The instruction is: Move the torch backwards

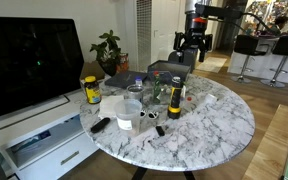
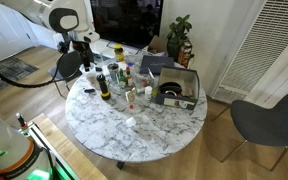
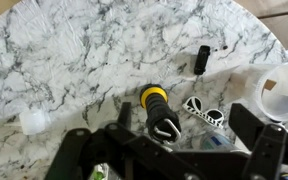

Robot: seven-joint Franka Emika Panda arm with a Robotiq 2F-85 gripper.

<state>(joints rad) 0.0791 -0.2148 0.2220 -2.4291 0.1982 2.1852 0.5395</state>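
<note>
The torch stands upright, and I will bring my gripper to the top end of the upright torch (image 1: 176,82) (image 3: 165,129). It will close there, well above the torch's yellow part.
The torch (image 1: 174,101) is a slim dark cylinder with a yellow-green band. It stands upright near the middle of the round marble table (image 1: 219,125). It also shows in an exterior view (image 2: 104,84). In the wrist view I look down on the torch (image 3: 157,110). It lies below and between the finger pads, closer to the left one. My gripper (image 3: 184,125) is open and empty, well above the torch. The gripper also shows in both exterior views (image 1: 189,44) (image 2: 83,64).
Sunglasses (image 3: 204,112) lie right beside the torch. A small black remote-like bar (image 3: 202,58), a white cup (image 3: 282,90) and a small white cap (image 3: 32,122) are nearby. A yellow jar (image 1: 92,91) stands at the table edge and an open box (image 2: 176,88) sits further along.
</note>
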